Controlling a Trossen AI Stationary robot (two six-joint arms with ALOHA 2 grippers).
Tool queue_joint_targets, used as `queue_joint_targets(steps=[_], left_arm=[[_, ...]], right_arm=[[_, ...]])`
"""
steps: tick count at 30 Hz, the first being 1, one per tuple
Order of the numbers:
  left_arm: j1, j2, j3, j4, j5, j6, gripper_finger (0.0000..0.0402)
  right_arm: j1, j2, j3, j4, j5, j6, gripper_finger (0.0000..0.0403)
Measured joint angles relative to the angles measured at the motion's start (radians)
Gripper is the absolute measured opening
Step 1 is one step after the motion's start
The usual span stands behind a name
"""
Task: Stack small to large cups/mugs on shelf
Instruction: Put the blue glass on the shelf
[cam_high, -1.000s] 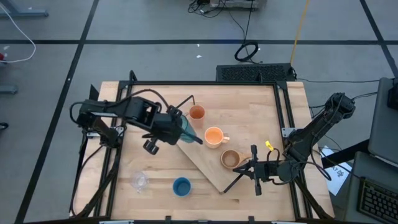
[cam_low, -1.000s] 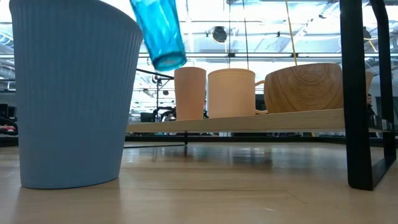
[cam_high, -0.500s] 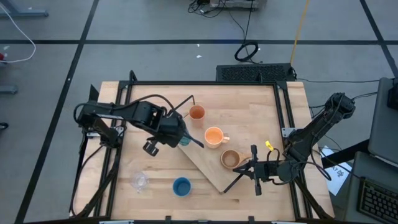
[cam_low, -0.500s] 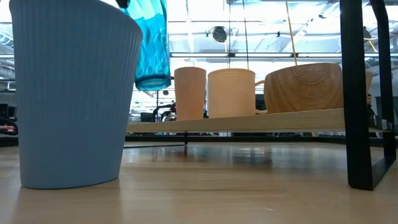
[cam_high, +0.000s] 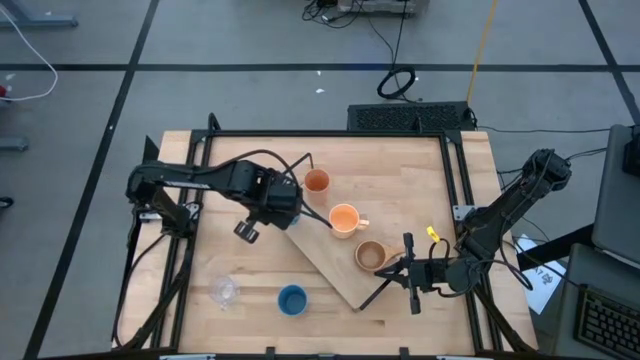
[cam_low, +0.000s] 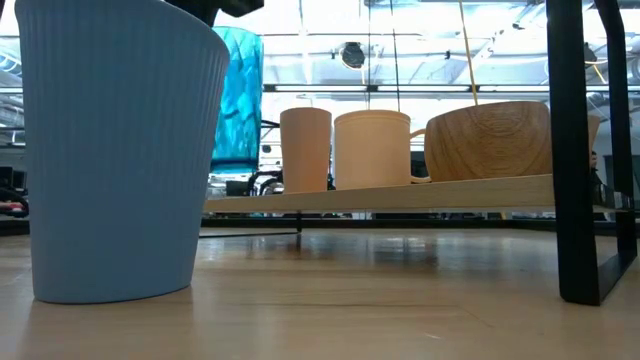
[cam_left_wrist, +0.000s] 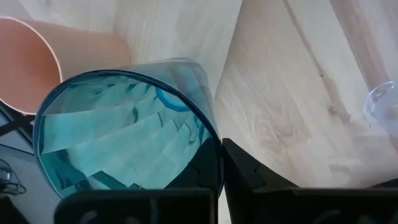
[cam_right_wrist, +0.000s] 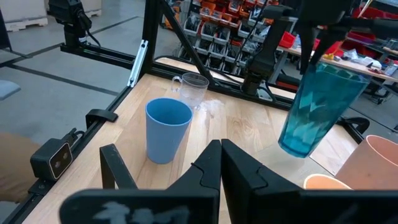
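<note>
The robot's left gripper needs to let go of the teal tumbler on the board's far end (cam_high: 295, 211) (cam_left_wrist: 161, 104), close beside the small orange cup. The tumbler is now held nearly upright there.
My left gripper (cam_high: 280, 208) hangs over the far end of the shelf (cam_high: 328, 262) and is shut on the teal tumbler (cam_low: 238, 100). The tumbler stands nearly upright, to the left of the small orange cup (cam_low: 305, 150) in the low view. The orange handled mug (cam_high: 344, 219) and the tan handled mug (cam_high: 370, 256) stand on the board after the orange cup (cam_high: 317, 181). The short blue cup (cam_high: 292, 299) and the clear glass (cam_high: 224, 291) rest on the tabletop near its front edge. My right gripper (cam_high: 410, 272) waits shut beside the shelf's near-right end. My left gripper holds the teal tumbler by its rim (cam_left_wrist: 216, 163), coming from above with the fingers pointing down. One finger (cam_left_wrist: 249, 180) lies against the outside of the wall; the other looks to be inside the mouth, seen dimly through the wall. The tumbler (cam_right_wrist: 317, 102) hangs below, its base off the board.
Black wire brackets stand at both short ends of the shelf, one (cam_low: 575, 150) close in the low view. A small yellow thing (cam_high: 433, 233) lies near the table's right edge. Bare tabletop lies left of the shelf (cam_high: 215, 250).
My left gripper has moved a little toward the shelf's far end and come down. The tumbler it holds was tilted and higher a second ago. It now hangs nearly upright and lower, beside the small orange cup.
</note>
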Motion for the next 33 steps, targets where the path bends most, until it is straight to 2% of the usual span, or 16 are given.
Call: queue_joint_targets(steps=[5,33], left_arm=[[0.004,0.0,-0.021,0.055,0.014,0.035,0.0007],[0.089,0.0,-0.072,0.117,0.023,0.065,0.0006]], right_arm=[[0.0,0.0,0.0,0.0,0.0,-0.001,0.0],[0.0,0.0,0.0,0.0,0.0,-0.001,0.0]])
